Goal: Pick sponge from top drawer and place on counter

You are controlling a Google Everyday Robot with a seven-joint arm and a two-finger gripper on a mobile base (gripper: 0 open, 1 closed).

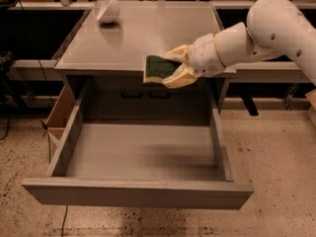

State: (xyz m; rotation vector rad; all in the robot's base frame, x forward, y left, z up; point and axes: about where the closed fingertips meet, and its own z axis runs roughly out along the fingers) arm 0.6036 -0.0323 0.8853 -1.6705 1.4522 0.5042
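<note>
The sponge will go down from my gripper onto the grey counter, and I will set it just behind the middle of the counter's front edge [147, 54].
My gripper [170, 68] is shut on the sponge [156, 68], which shows a dark green face over a pale yellow layer. It holds the sponge in the air at the front edge of the grey counter [148, 33], above the back of the open top drawer [143, 154]. The drawer is pulled far out and its grey floor is bare. My white arm [256, 31] reaches in from the right.
A white bowl [108, 9] lies tipped at the counter's back left corner. A brown side panel [61, 110] shows left of the drawer. Dark shelving stands behind and beside the cabinet. The floor is speckled.
</note>
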